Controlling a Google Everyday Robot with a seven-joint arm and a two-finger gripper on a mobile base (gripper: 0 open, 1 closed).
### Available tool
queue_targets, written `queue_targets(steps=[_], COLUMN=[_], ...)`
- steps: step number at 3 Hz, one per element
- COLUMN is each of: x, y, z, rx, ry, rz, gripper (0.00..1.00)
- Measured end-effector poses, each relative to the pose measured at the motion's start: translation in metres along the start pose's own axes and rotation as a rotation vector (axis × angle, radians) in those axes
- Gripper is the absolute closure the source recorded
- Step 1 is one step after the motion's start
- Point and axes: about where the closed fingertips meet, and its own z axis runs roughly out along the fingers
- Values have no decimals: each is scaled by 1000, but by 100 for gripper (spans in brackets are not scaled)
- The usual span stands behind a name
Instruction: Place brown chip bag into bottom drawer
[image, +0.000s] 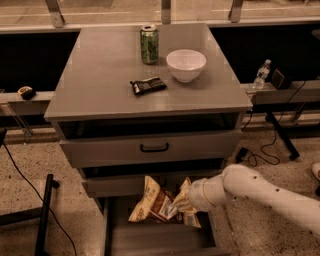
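Note:
My gripper is going to the back part of the open bottom drawer (170, 213), near the middle drawer. It will let go of the brown chip bag, now still well above the inside bottom of the drawer, there.
The brown chip bag (152, 202), crinkled, tan and dark brown, hangs over the open bottom drawer (150, 239), a shallow grey tray pulled out at the foot of the cabinet. My gripper (181, 204) comes in from the right on a white arm and is shut on the bag's right part, holding it still well above the drawer floor. The fingers are mostly hidden by the bag.
On the cabinet top (100, 80) stand a green can (149, 44), a white bowl (185, 64) and a small black packet (147, 86). The middle drawer with a black handle (154, 148) is slightly open. A black stand leg (42, 215) is at left, cables and a water bottle (261, 74) at right.

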Motion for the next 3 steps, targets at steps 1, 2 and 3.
queue_targets(steps=[1, 2, 3], x=[34, 68, 87], y=[57, 87, 105], z=[45, 79, 110], rx=[0, 42, 63], ry=[95, 174, 184], rz=[8, 48, 102], gripper=[100, 100, 100])
